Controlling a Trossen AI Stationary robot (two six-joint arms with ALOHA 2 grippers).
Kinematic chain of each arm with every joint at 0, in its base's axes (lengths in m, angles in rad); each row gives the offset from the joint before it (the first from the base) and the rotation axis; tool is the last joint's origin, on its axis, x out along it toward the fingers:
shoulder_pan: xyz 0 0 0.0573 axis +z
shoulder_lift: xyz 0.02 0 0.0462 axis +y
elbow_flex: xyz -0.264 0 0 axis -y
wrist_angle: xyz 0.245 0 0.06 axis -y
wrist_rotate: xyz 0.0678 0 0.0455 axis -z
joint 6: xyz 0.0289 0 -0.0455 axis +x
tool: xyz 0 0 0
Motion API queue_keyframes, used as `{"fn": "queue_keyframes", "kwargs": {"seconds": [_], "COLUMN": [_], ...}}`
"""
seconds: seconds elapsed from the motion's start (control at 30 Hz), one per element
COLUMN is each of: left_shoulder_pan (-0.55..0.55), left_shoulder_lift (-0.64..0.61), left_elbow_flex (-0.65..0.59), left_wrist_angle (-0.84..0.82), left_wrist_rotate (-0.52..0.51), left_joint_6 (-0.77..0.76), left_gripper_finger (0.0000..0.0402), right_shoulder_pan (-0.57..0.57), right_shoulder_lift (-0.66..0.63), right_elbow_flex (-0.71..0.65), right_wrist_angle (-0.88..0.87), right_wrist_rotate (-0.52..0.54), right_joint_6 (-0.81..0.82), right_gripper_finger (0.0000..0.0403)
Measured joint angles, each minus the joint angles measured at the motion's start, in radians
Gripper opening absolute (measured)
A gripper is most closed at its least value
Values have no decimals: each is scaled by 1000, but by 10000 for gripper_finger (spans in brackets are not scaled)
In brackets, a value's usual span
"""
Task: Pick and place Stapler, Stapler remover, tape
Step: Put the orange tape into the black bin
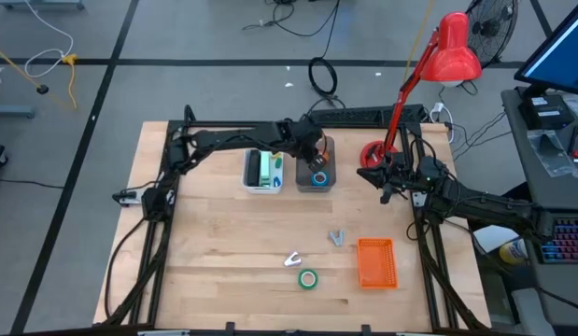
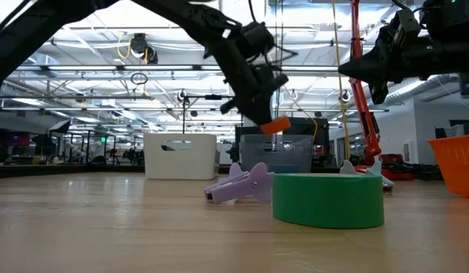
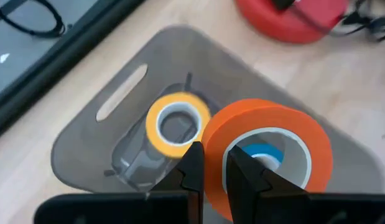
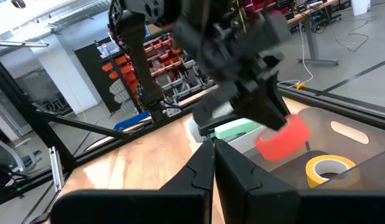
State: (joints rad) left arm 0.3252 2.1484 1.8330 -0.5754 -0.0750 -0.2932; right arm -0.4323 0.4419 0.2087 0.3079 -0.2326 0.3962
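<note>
The robot's left gripper should release the orange tape roll, which hangs over the grey bin now, in the grey bin (image 1: pixel 313 160) (image 3: pixel 172 167), beside the yellow tape toward the white bin.
My left gripper (image 3: pixel 214 155) hangs over the grey bin (image 1: pixel 315 166) at the table's far side, shut on the orange tape roll (image 3: pixel 270 130). Yellow tape (image 3: pixel 175 124) lies on the bin's floor, and blue tape (image 3: pixel 262 151) shows through the orange ring. Green tape (image 1: pixel 308 278) lies flat on the table near the front edge. A purple staple remover (image 1: pixel 293 259) and a grey one (image 1: pixel 337 237) lie beside it. A green stapler (image 1: pixel 265 168) sits in the white bin. My right gripper (image 4: pixel 214 149) waits shut, raised near the lamp base. My left gripper pinches the orange roll's wall (image 3: pixel 216 140), with one finger inside the open centre and one outside. The fingers point down from above. The roll is lifted clear, hanging tilted below the fingers (image 2: pixel 266 114) just above the grey bin's rim (image 2: pixel 276 139).
The white bin (image 1: pixel 262 171) stands left of the grey bin. An orange basket (image 1: pixel 375 263) sits at the table's front right. A red desk lamp's base (image 1: pixel 373 154) and stem stand at the far right, close to my right arm.
</note>
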Motion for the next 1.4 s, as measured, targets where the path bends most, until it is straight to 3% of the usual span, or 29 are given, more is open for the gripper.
{"fn": "queue_keyframes", "kwargs": {"seconds": [0.33, 0.57, 1.13, 1.4], "left_shoulder_pan": [17, 48, 67, 68], "left_shoulder_lift": [93, 91, 91, 91], "left_elbow_flex": [-2, -1, -6, -6], "left_wrist_angle": [2, -22, -35, -34], "left_wrist_rotate": [-12, -54, -47, -49], "left_joint_6": [3, -5, -30, -60], "left_gripper_finger": [36, 36, 37, 112], "right_shoulder_pan": [0, 0, 0, 0], "right_shoulder_lift": [2, 3, 3, 3], "right_elbow_flex": [0, 0, 0, 0], "right_wrist_angle": [-7, -6, -6, -6], "right_wrist_rotate": [0, 0, 0, 0], "right_joint_6": [1, 1, 0, 0], "right_gripper_finger": [4, 4, 4, 4]}}
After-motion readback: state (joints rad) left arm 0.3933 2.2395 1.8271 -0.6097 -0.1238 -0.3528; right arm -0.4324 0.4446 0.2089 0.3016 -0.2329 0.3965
